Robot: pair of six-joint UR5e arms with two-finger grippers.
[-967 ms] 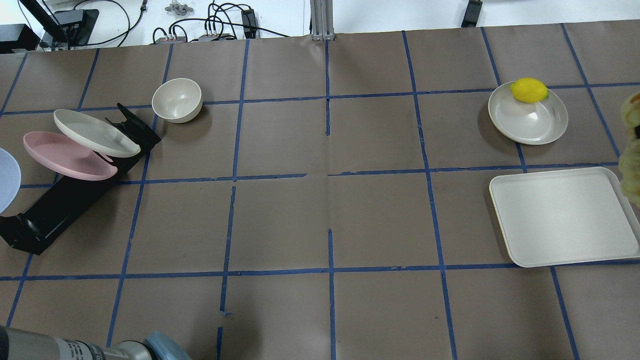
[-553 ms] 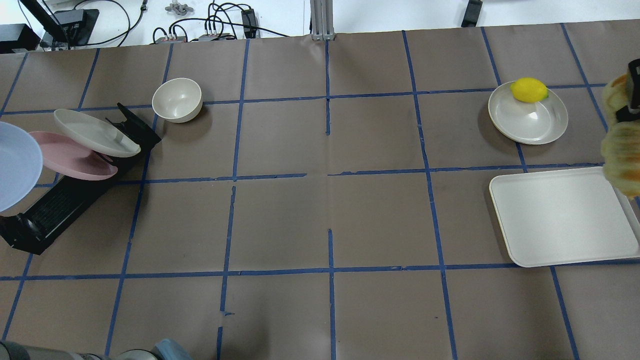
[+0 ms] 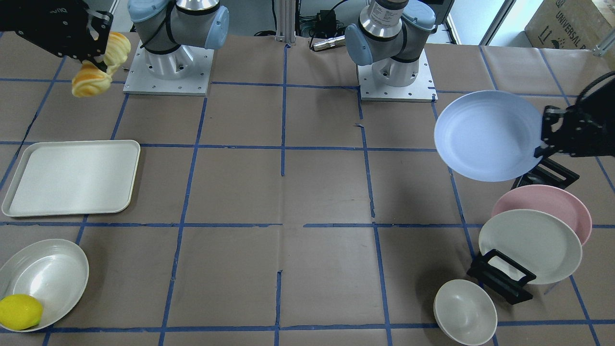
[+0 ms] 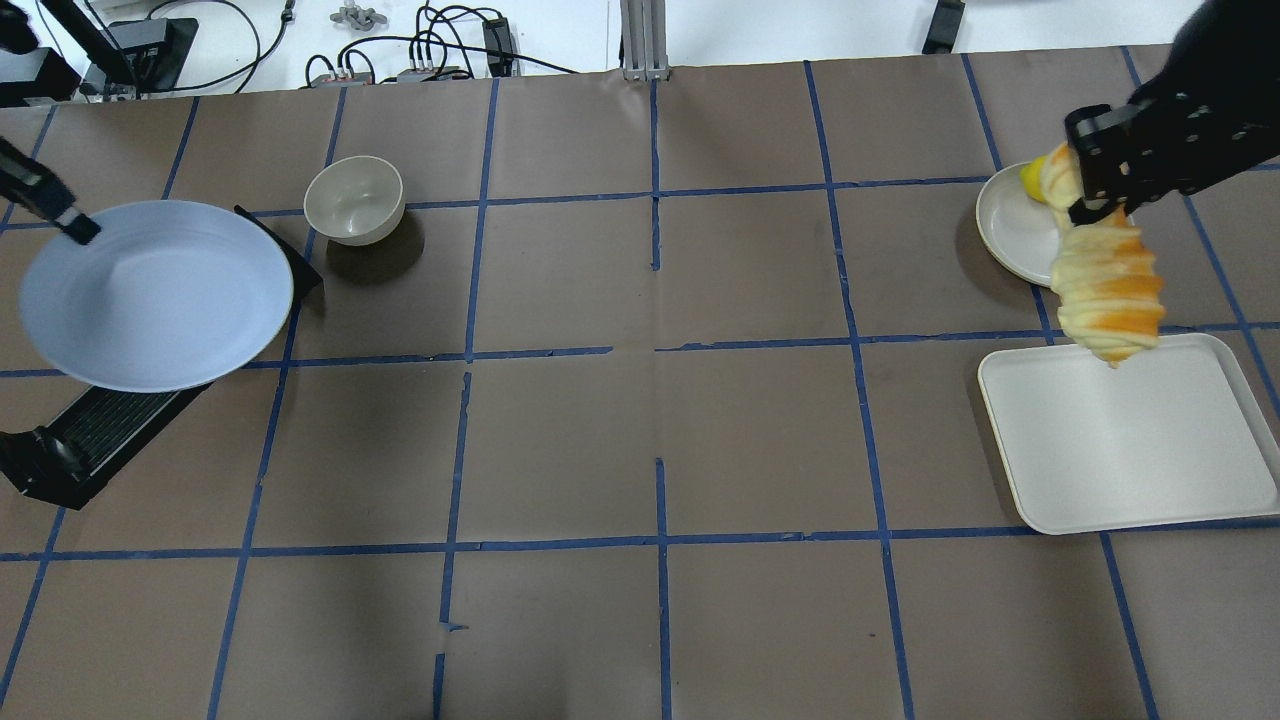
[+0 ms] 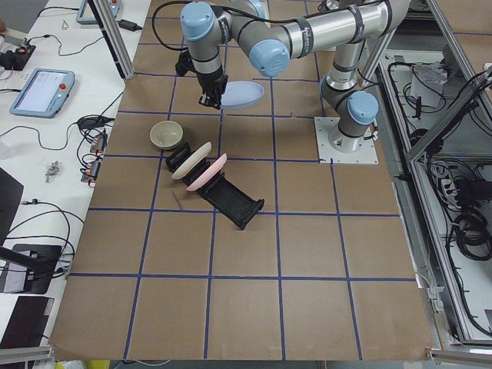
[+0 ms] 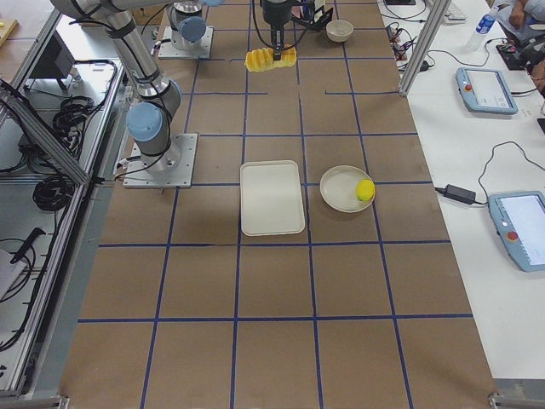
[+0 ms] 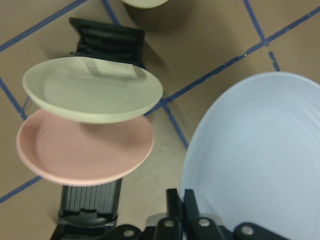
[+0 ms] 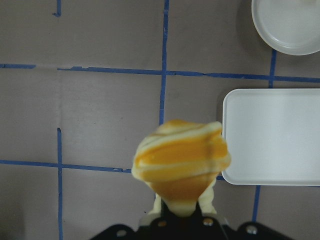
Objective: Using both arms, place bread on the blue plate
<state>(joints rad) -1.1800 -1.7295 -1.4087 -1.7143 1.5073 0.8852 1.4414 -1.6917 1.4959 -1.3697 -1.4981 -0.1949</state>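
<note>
My left gripper needs to carry the blue plate to the middle of the table and lower it before letting go. The plate will then rest over the gap in the blue tape lines [image 3: 278,218].
The blue plate [image 4: 155,295] hangs in the air over the black rack at the table's left. My left gripper [image 4: 70,225] is shut on its rim; this also shows in the front view [image 3: 545,142] and the left wrist view [image 7: 180,200]. The bread [image 4: 1105,290], orange with pale stripes, hangs from my right gripper [image 4: 1085,195], which is shut around its middle. It is in the air at the far right, above the tray's far edge. The right wrist view shows the bread [image 8: 182,160] end-on.
A black rack [image 3: 502,276] holds a pink plate [image 3: 571,206] and a cream plate [image 3: 528,245]. A cream bowl [image 4: 354,198] stands beside it. At the right lie a white tray [image 4: 1130,440] and a cream plate [image 3: 43,276] with a lemon [image 3: 19,311].
My left gripper has carried the blue plate rightward into view, over the rack. My right gripper has carried the bread leftward in from the right edge.
</note>
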